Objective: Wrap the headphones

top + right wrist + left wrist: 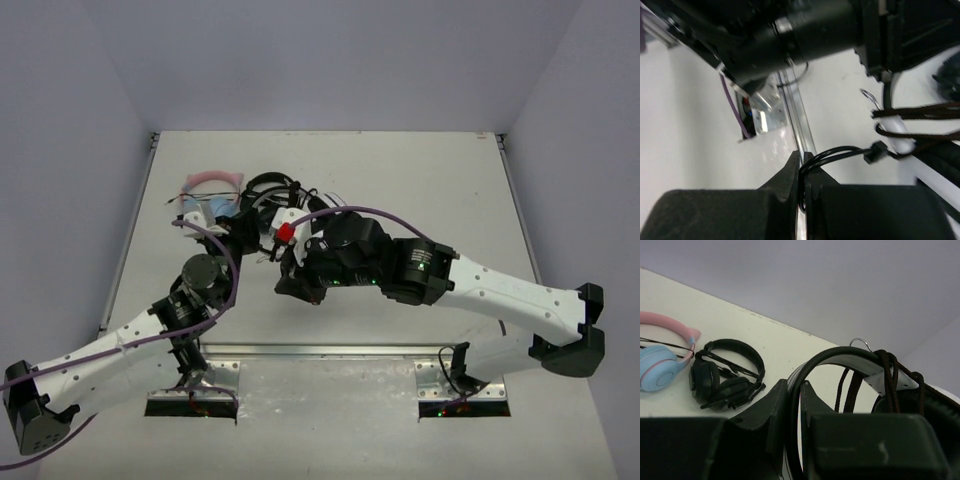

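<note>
Next, I release the white headphones with my left gripper on the table (357, 203) beside the all-black pair, opposite the pink-and-blue cat-ear pair.
The white headphones (292, 215) are held up between both arms at mid-table. In the left wrist view my left gripper (795, 386) is shut on their headband (850, 358), which runs up between the jaws. Several turns of the thin black cable (890, 377) are wound round the band. In the right wrist view my right gripper (801, 157) is shut on a doubled loop of the cable (840, 152), just short of a small black block (875, 151) on it. The cable runs on to the white headband (900, 141). From above, the left gripper (245, 232) and right gripper (290, 275) are close together.
The pink-and-blue cat-ear pair (660, 371) and the all-black pair (725, 376) lie on the table just behind and left; both also show from above, the pink pair (210, 185) and the black pair (270, 185). A metal rail (320, 350) runs along the near edge. The left arm (805, 30) is close beside the right gripper.
</note>
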Controlling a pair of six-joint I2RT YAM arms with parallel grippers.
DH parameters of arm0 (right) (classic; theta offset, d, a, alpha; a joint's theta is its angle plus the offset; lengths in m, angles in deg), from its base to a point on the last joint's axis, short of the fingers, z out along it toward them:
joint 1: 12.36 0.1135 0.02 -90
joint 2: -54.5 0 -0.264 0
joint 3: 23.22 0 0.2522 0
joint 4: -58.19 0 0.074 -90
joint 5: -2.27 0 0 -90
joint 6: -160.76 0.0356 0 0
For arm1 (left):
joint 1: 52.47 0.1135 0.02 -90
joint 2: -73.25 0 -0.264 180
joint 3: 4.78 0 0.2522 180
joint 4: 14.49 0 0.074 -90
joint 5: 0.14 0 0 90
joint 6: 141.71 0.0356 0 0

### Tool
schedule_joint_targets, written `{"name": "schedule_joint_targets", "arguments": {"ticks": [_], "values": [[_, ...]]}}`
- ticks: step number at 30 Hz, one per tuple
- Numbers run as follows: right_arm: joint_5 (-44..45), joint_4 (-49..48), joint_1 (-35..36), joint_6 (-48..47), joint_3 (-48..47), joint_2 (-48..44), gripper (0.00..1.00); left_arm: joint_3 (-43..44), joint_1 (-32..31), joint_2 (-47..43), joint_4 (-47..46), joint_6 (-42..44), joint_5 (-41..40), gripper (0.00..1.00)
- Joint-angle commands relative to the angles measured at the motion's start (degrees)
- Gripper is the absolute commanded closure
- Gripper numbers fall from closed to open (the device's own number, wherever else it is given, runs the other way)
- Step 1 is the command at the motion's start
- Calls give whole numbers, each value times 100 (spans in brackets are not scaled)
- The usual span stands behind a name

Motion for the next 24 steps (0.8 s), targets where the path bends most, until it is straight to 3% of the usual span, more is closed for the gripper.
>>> {"name": "schedule_joint_targets", "arguments": {"ticks": [1,10,15,19,24], "values": [[549,1858,-29,-1060,-521,-13,99,-277,12,-368,-310,-454,782,100],[1631,3543,-100,-2491,-1425,161,95,-621,12,-263,928,-157,2950,100],[2123,4206,-100,-2888,-1340,593,96,-717,12,114,1343,-191,3506,100],[2775,3419,-214,-3151,-297,392,99,-770,12,221,1317,-341,4041,100],[2100,2037,-908,-3205,874,-592,90,-762,12,168,1115,-411,4912,100]]}}
